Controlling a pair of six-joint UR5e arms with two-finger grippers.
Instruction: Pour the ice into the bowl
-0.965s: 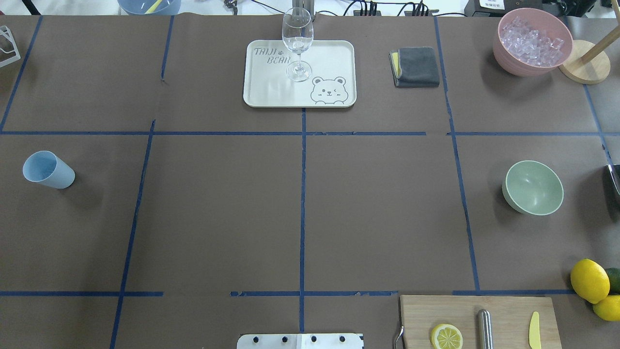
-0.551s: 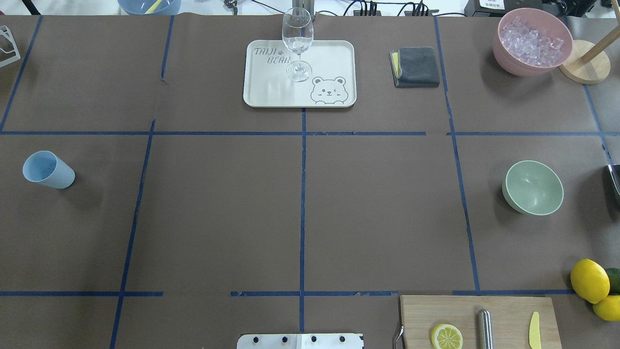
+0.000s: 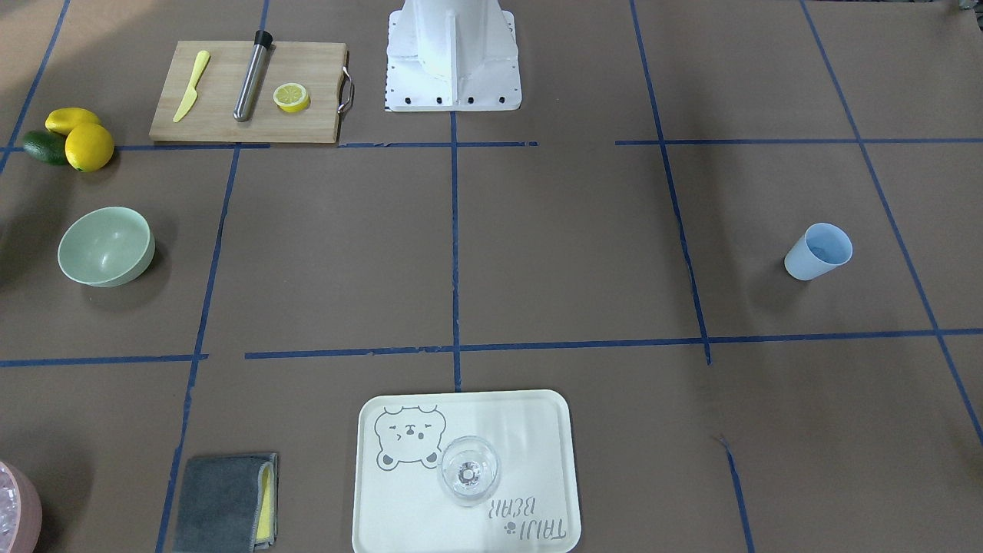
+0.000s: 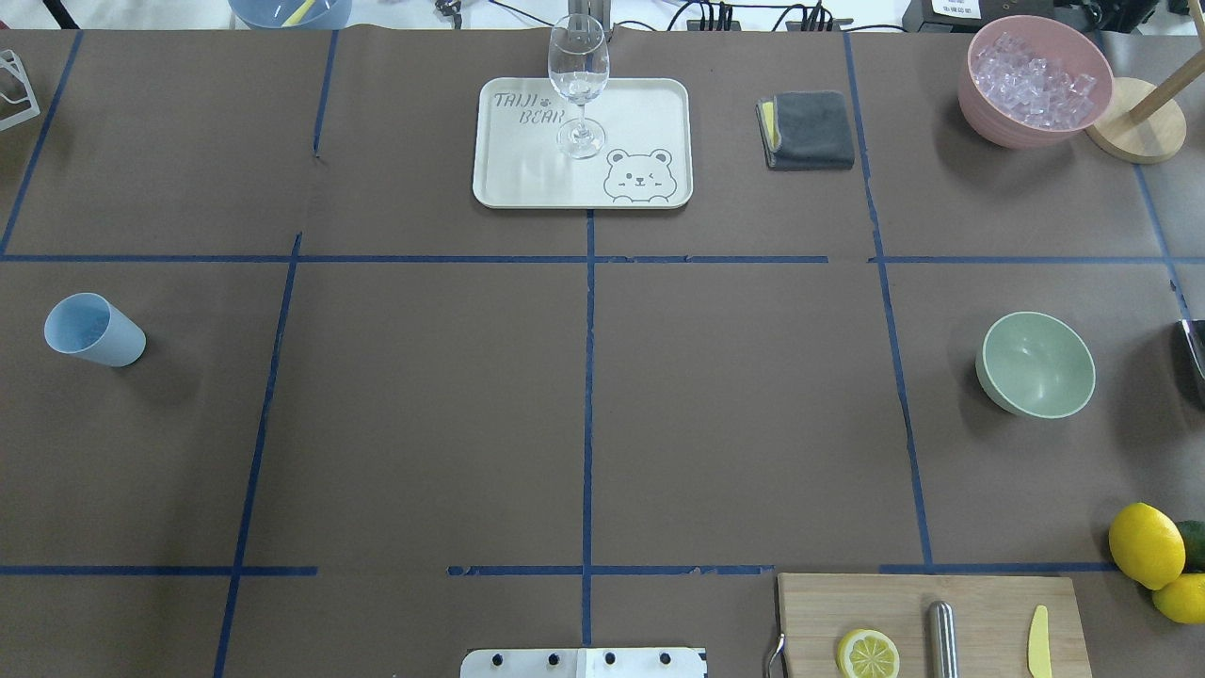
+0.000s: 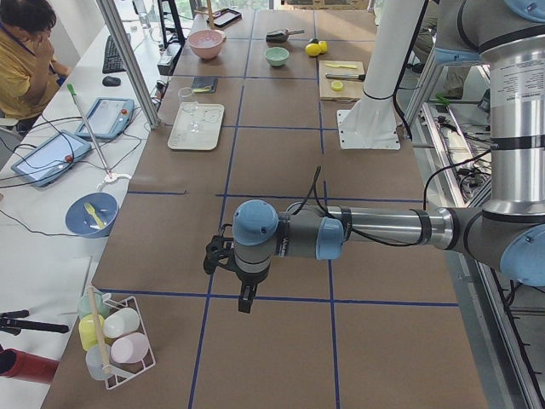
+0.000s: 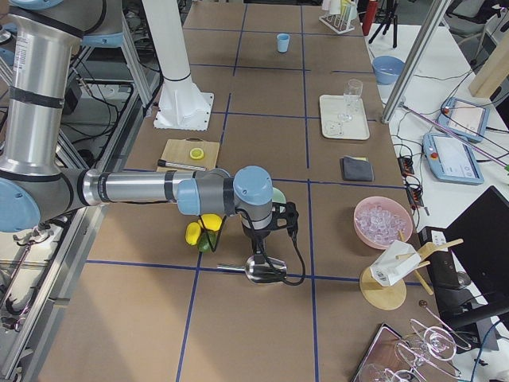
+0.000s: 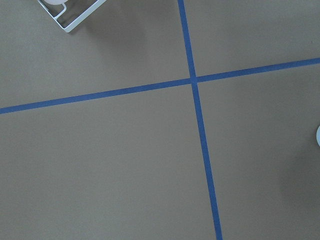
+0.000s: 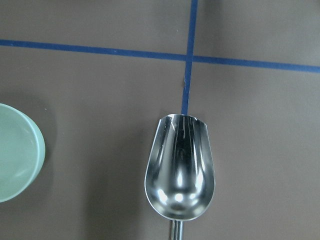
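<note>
The robot's right gripper needs to next take hold of the rim of the mint-green bowl (image 3: 67, 268) (image 8: 40, 132), on the side facing the metal scoop.
The ice (image 4: 1034, 80) is a heap of small clear cubes in a pink container (image 4: 988, 118) at the far right of the table. The mint-green bowl (image 4: 1038, 363) stands empty at mid right, and its rim shows at the left edge of the right wrist view (image 8: 15, 160). An empty metal scoop (image 8: 181, 170) lies on the table beside it. My right gripper (image 6: 258, 248) hangs just above the scoop (image 6: 266, 270). I cannot tell whether it is open. My left gripper (image 5: 247, 300) hovers over bare table at the far left end. I cannot tell its state.
A light blue cup (image 4: 92, 330) stands at the left. A wine glass (image 4: 578, 85) stands on a bear tray (image 4: 640, 113) at the back centre, with a grey cloth (image 4: 808, 129) beside it. A cutting board (image 4: 979, 603) and lemons (image 4: 1146, 544) are at the near right.
</note>
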